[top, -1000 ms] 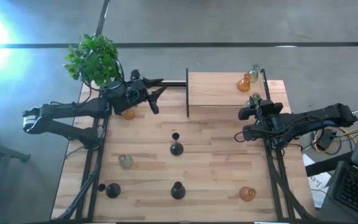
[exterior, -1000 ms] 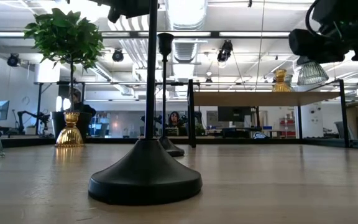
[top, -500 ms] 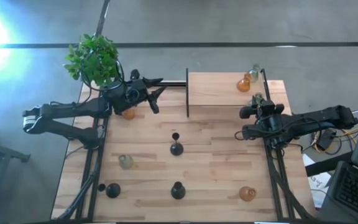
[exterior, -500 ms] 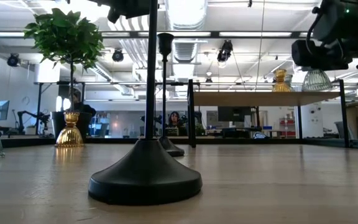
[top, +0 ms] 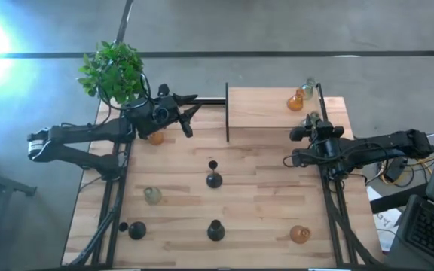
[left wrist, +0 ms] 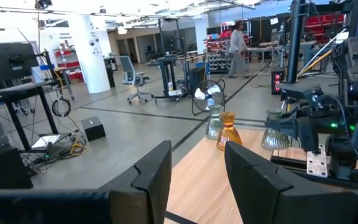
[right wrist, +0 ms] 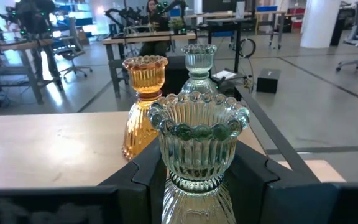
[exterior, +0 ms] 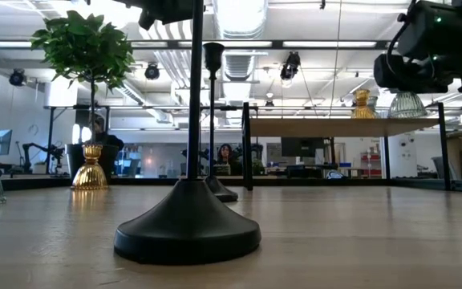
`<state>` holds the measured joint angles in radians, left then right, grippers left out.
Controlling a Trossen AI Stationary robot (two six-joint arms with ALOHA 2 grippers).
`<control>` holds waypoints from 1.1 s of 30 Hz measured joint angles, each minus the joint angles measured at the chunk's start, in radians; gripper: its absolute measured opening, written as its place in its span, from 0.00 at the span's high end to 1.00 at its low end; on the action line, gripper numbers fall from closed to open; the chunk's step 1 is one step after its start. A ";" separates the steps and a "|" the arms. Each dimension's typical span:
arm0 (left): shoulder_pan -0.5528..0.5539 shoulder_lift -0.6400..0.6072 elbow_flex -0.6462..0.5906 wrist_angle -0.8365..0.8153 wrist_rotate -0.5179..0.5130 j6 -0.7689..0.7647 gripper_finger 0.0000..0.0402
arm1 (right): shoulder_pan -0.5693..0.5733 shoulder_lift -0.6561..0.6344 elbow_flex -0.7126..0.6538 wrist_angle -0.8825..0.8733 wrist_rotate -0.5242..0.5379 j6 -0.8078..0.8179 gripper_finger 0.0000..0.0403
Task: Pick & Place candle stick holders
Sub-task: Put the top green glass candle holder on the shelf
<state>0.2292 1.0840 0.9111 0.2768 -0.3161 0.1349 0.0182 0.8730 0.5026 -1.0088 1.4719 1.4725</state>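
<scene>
Next, my right gripper lets go of the clear holder on the raised shelf (top: 312,106) between the amber holder and the rail.
My right gripper (top: 310,125) hovers over the raised wooden shelf (top: 262,113) at the far right, shut on a clear ribbed glass candle stick holder (right wrist: 197,134). On the shelf behind it stand an amber holder (top: 296,102) and a clear one (top: 309,86). My left gripper (top: 189,113) hangs open and raised at the far left, above another amber holder (top: 156,137). On the table stand three black holders (top: 214,179) (top: 215,230) (top: 136,229), a clear one (top: 152,196) and an amber one (top: 300,234). My right gripper pinches the clear holder at its narrow neck (right wrist: 194,182), just below the beaded cup, one finger (right wrist: 143,171) on each side. The fingers lie level and point toward the table's far edge. The holder stands upright, its flared foot (exterior: 408,103) close above the shelf; whether it touches, I cannot tell.
A potted green plant (top: 113,71) stands at the far left corner. A black upright post (top: 227,113) bounds the shelf's left end, and a rail (top: 324,102) runs along its right side. In the low view a black holder (exterior: 187,229) stands close to the camera.
My right gripper has sunk a little toward the shelf with the clear holder, which stays upright in the hold. The left arm has kept still.
</scene>
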 joint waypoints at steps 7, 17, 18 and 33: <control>0.006 0.000 0.000 -0.002 0.000 0.000 0.62 | -0.052 0.015 0.038 0.049 -0.009 -0.069 0.70; 0.014 0.000 0.000 -0.003 0.000 0.001 0.62 | -0.157 0.034 0.036 0.181 -0.010 -0.177 0.70; 0.014 0.000 0.000 -0.004 0.000 0.001 0.62 | -0.167 0.034 0.036 0.183 -0.010 -0.171 0.70; 0.027 0.000 -0.001 -0.009 0.000 0.029 0.62 | -0.249 0.126 0.032 0.315 -0.023 -0.236 0.70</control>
<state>0.2562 1.0840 0.9100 0.2679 -0.3164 0.1644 -0.2304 0.9987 0.5346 -0.6935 1.4484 1.2365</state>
